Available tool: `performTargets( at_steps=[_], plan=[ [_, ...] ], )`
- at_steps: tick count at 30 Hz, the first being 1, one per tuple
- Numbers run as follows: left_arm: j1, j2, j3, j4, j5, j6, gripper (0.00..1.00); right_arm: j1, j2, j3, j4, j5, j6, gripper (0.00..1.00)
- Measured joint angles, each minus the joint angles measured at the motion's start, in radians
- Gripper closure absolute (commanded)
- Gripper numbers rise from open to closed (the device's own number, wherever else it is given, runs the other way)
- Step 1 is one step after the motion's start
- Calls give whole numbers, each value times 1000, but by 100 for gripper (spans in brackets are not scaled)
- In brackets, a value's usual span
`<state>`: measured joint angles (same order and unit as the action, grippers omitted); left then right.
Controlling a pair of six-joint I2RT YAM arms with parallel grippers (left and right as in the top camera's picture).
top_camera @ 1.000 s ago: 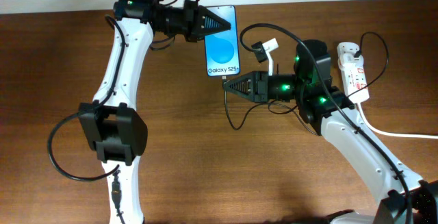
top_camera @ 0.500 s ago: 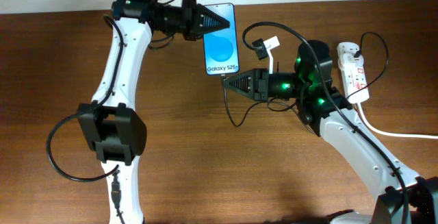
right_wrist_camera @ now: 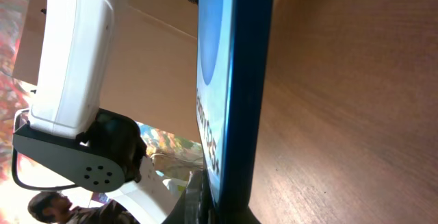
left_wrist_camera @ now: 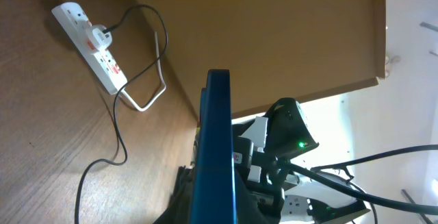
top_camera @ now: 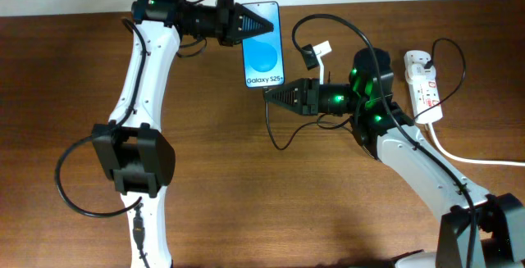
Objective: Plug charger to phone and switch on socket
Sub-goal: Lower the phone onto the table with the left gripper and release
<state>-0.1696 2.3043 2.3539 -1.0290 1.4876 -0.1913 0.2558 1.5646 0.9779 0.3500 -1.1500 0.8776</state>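
Note:
Next, the left gripper releases the phone flat on the table, well below the fingertips of my right gripper (top_camera: 256, 106). The phone is now held off the table.
The phone (top_camera: 264, 48), blue screen reading "Galaxy S25+", is held off the table at the back by my left gripper (top_camera: 264, 24), which is shut on its top end. It shows edge-on in the left wrist view (left_wrist_camera: 216, 148) and in the right wrist view (right_wrist_camera: 236, 80). My right gripper (top_camera: 270, 94) is shut on the plug end of the charger (top_camera: 274, 134), pressed at the phone's bottom edge; the plug tip itself is hidden. The thin black cable loops down onto the table. The white socket (top_camera: 425, 84) lies at the far right, also in the left wrist view (left_wrist_camera: 92, 39).
A thick white cord (top_camera: 467, 158) runs from the socket off the right edge. A black adapter cable (top_camera: 447, 51) arches over the socket. A small white camera bracket stands on the right gripper. The left arm's base (top_camera: 135, 161) stands at front left.
My right gripper has moved slightly back and left with the plug, staying at the phone's bottom edge. The phone and left gripper have shifted slightly left and back.

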Motion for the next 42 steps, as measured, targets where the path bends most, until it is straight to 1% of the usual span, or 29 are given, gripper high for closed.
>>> performTargets(
  at_steps=[3,7,9,10,12,14,16,19,20,21,23,26,27,32,35,39,42],
  plan=[
    [-3,0,0,-10,-3,10,100,-10,1,13,-24,56,8,78],
    [-2,0,-1,-19,-24,14,100,-17,2,17,-45,68,5,71],
    [6,0,-1,-22,-30,13,100,-22,2,17,-48,69,5,61],
    [10,0,-1,-24,-45,11,100,-24,2,17,-50,69,5,53],
    [14,0,-1,-26,-92,10,100,-27,2,17,-50,68,3,40],
    [15,0,-1,-32,-145,10,100,-27,2,18,-50,67,4,30],
    [15,0,-1,-69,-208,12,100,-27,3,18,-53,67,0,23],
    [15,0,0,-168,-298,48,100,-27,10,19,-101,66,-31,21],
    [14,0,-1,-208,-332,89,100,-28,11,19,-152,68,-62,21],
    [14,0,-2,-256,-405,124,100,-28,11,19,-172,68,-79,20],
    [9,1,-2,-317,-462,179,100,-28,11,21,-234,68,-122,20],
    [-21,27,-2,-353,-529,237,100,-28,12,21,-314,68,-199,16],
    [-29,43,-2,-356,-539,242,100,-28,12,22,-328,68,-211,16],
    [-59,174,-2,-354,-565,251,100,-28,12,23,-418,73,-287,10],
    [-58,233,-2,-302,-576,231,100,-28,12,23,-448,90,-306,6],
    [-58,299,-2,-172,-580,151,100,-28,12,23,-468,103,-310,5],
    [-58,354,-2,-104,-580,75,100,-28,12,23,-482,106,-313,5]
  ],
)
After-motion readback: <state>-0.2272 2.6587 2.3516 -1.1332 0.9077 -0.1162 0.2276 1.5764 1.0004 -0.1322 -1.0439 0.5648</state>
